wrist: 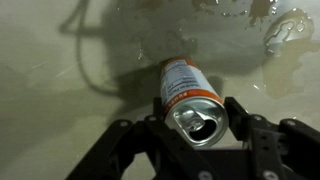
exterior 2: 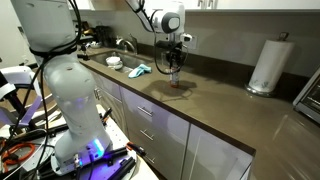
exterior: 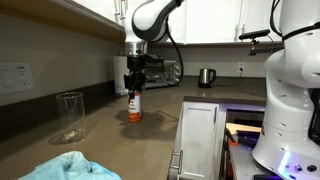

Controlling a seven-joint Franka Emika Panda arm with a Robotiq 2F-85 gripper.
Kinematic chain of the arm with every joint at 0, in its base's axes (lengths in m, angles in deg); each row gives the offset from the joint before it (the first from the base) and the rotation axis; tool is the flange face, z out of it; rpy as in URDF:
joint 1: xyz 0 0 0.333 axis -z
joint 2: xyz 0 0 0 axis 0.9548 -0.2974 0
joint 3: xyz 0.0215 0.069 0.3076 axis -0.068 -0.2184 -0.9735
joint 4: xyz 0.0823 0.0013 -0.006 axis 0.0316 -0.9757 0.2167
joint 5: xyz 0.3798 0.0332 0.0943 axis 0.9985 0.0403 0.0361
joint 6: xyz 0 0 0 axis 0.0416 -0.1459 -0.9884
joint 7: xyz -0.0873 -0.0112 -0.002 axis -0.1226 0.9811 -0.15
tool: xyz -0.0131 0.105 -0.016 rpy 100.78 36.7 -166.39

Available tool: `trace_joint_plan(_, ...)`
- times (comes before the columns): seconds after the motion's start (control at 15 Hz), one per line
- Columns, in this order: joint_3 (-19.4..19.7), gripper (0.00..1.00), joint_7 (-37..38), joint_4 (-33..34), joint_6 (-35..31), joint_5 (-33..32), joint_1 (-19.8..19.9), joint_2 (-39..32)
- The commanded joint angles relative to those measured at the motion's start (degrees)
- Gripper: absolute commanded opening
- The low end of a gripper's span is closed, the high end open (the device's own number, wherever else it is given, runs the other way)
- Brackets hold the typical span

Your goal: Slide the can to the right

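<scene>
Next, I should slide the can, which now stands upright on the brown countertop [exterior: 159, 109] between my closed fingers, to the right, closer to the counter's edge above the white cabinet door; it's too early to release it.
The can [exterior: 134, 106] stands upright on the brown counter, white above and red-orange below. In the wrist view its open silver top [wrist: 195, 118] sits between the black fingers. My gripper [exterior: 134, 88] hangs straight down over it and is shut on its upper part. In an exterior view the can [exterior 2: 177, 82] is small and partly hidden by the gripper [exterior 2: 175, 68]. The can's base rests on the countertop.
A clear drinking glass [exterior: 69, 115] stands beside the can, and a light blue cloth [exterior: 68, 166] lies at the counter's front. A kettle [exterior: 205, 76] stands at the back. A paper towel roll [exterior 2: 267, 64] stands far along the counter, and a sink [exterior 2: 108, 58] lies at the other end.
</scene>
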Motion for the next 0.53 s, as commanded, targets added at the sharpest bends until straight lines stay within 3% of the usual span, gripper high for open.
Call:
trace_joint_plan(0.0, 0.4, 0.38, 1.0, -4.2, -1.2, -0.3, 1.7, 2.5)
trace_joint_plan(0.47, 2.5, 0.38, -0.4, -6.9, -1.2, 0.1, 4.5, 4.9)
